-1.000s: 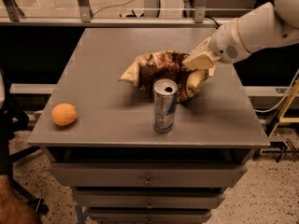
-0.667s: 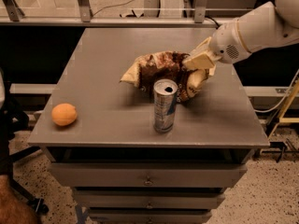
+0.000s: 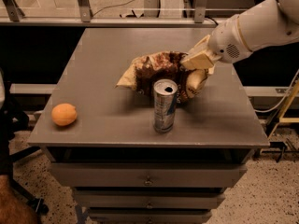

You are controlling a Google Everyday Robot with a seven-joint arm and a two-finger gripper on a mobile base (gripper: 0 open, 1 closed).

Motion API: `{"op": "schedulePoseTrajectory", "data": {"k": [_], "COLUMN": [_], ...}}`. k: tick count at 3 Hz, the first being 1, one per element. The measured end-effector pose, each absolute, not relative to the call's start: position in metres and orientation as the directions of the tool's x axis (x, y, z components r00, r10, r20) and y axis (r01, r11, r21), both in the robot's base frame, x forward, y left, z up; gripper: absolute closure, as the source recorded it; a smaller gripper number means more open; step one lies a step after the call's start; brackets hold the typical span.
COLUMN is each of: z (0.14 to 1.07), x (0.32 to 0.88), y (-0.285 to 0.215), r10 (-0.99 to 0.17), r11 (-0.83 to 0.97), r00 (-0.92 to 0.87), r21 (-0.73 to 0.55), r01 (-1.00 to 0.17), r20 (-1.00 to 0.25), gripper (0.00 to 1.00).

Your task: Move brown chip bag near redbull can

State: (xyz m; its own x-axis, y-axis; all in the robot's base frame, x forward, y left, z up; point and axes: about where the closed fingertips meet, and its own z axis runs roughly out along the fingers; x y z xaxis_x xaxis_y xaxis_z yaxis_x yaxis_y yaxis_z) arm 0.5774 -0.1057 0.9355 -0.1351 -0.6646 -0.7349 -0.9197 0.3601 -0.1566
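Note:
My gripper will let go of the brown chip bag on the grey table (image 3: 181,83) close behind the redbull can.
The brown chip bag (image 3: 156,71) lies crumpled on the grey table (image 3: 93,55), right of the middle. The redbull can (image 3: 164,106) stands upright just in front of it, nearly touching. My gripper (image 3: 197,70) comes in from the right on a white arm. Its pale fingers (image 3: 195,59) are closed around the bag's right end, low over the table. That end of the bag is partly hidden by the fingers, and the can hides part of the bag's front.
A small round orange fruit (image 3: 64,114) sits near the table's front left corner. The table tops a cabinet with drawers (image 3: 148,178). A rail and glass panel (image 3: 140,20) run behind it. A yellow frame (image 3: 285,111) stands at the right.

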Motion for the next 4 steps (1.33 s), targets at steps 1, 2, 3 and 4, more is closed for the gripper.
{"op": "schedulePoseTrajectory", "data": {"k": [1, 2, 3, 4], "z": [0.933, 0.93, 0.931, 0.933], "x": [0.572, 0.564, 0.558, 0.552], "y": [-0.114, -0.123, -0.13, -0.135], "r10": [-0.663, -0.661, -0.66, -0.659], "r11": [0.383, 0.412, 0.436, 0.453], "r00": [-0.158, -0.185, -0.205, -0.216], "r21": [-0.151, -0.145, -0.146, -0.151], "r01": [-0.911, -0.9, -0.888, -0.879], "r20": [-0.731, -0.727, -0.723, -0.72], "gripper": [1.0, 1.0, 1.0, 1.0]}}
